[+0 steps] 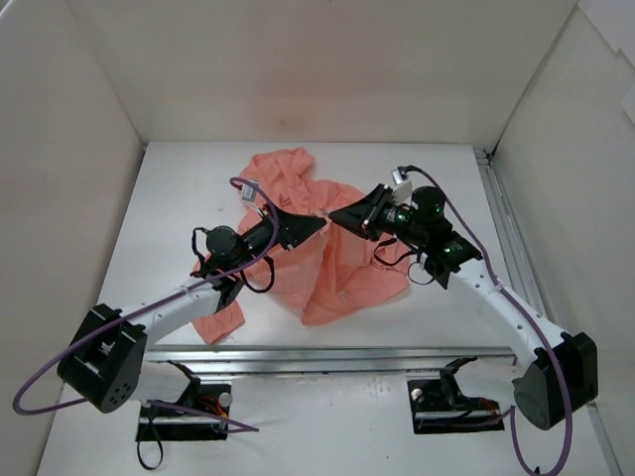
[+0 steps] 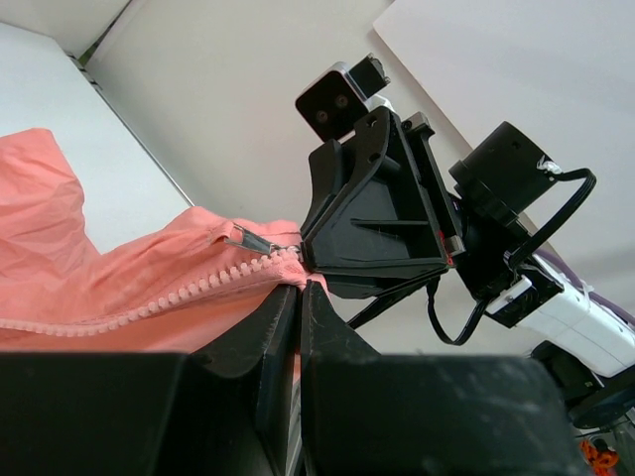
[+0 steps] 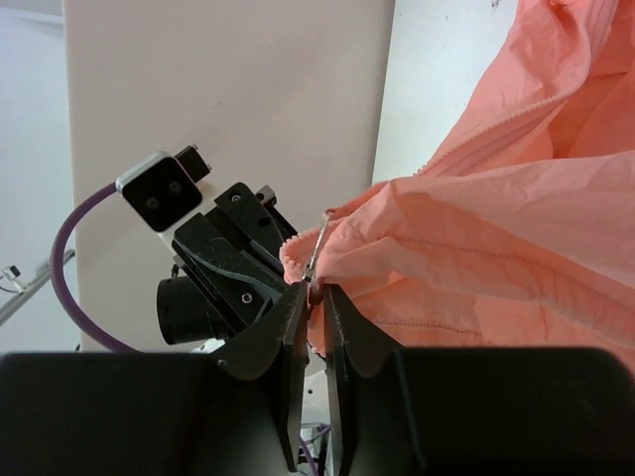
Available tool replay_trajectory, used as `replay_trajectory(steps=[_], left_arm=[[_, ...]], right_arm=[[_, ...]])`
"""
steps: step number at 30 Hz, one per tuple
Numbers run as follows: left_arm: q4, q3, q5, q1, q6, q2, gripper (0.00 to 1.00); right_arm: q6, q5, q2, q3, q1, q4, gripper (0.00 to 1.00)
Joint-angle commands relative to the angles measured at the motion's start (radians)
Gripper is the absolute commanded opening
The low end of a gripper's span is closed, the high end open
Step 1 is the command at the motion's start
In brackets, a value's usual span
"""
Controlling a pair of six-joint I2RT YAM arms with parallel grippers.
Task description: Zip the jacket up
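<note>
Left gripper holds fabric below zip teeth, pull tab beyond its fingers; it should open and take the metal tab (image 2: 252, 240).
The salmon-pink jacket (image 1: 342, 283) lies crumpled in the middle of the white table, with one part lifted between my two grippers. My left gripper (image 1: 317, 225) is shut on the jacket's edge just below the zip teeth (image 2: 189, 293), and its tips (image 2: 299, 288) pinch the fabric (image 2: 99, 288). My right gripper (image 1: 337, 216) faces it almost tip to tip. In the right wrist view its tips (image 3: 316, 291) are shut on the zip slider at the foot of the metal pull tab (image 3: 317, 243), with jacket fabric (image 3: 496, 248) bunched to the right. The pull tab also shows in the left wrist view (image 2: 253, 239).
White walls enclose the table on the left, back and right. A metal rail (image 1: 504, 223) runs along the right side and another (image 1: 347, 352) along the near edge. Both arm bases stand below the near rail.
</note>
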Motion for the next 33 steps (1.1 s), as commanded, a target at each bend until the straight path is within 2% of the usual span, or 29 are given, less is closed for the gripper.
replay_trajectory(steps=[1,5,7,10,12,15,16,18,19,22,25,29,33], left_arm=[[0.097,0.045,0.021,0.005,0.012,-0.020,0.00],[0.099,0.043,0.022,0.005,0.011,-0.020,0.00],[0.099,0.040,0.022,0.005,0.011,-0.026,0.00],[0.084,0.030,0.019,0.014,0.014,-0.044,0.00],[0.044,0.023,0.022,0.014,0.017,-0.077,0.05],[-0.057,0.014,0.019,0.033,0.035,-0.127,0.24],[-0.117,0.007,0.016,0.043,0.049,-0.170,0.35],[-0.182,0.000,-0.002,0.054,0.065,-0.236,0.47],[-0.247,0.000,-0.011,0.065,0.083,-0.255,0.58],[-0.359,0.011,-0.025,0.083,0.104,-0.317,0.72],[-0.426,0.045,-0.011,0.093,0.135,-0.328,0.74],[-0.412,0.075,0.047,0.093,0.120,-0.275,0.74],[-0.255,0.068,0.108,0.093,0.071,-0.215,0.71]], right_arm=[[-0.015,-0.040,0.000,0.014,-0.004,0.095,0.09],[-0.050,-0.044,-0.001,0.017,-0.006,0.079,0.00],[-0.066,-0.046,-0.009,0.016,-0.004,0.068,0.00],[-0.152,-0.063,-0.020,0.025,-0.003,0.057,0.00],[-0.270,-0.066,-0.038,0.028,-0.007,0.046,0.00],[-0.422,-0.074,-0.076,0.025,-0.016,0.027,0.00],[-0.477,-0.081,-0.084,0.025,-0.021,0.025,0.00],[-0.526,-0.095,-0.099,0.031,-0.027,0.016,0.00],[-0.575,-0.106,-0.101,0.036,-0.029,0.016,0.00],[-0.633,-0.136,-0.104,0.048,-0.030,0.023,0.00],[-0.655,-0.190,-0.092,0.082,-0.032,0.039,0.00],[-0.663,-0.258,-0.073,0.106,-0.032,0.063,0.00],[-0.658,-0.296,-0.066,0.117,-0.033,0.071,0.00]])
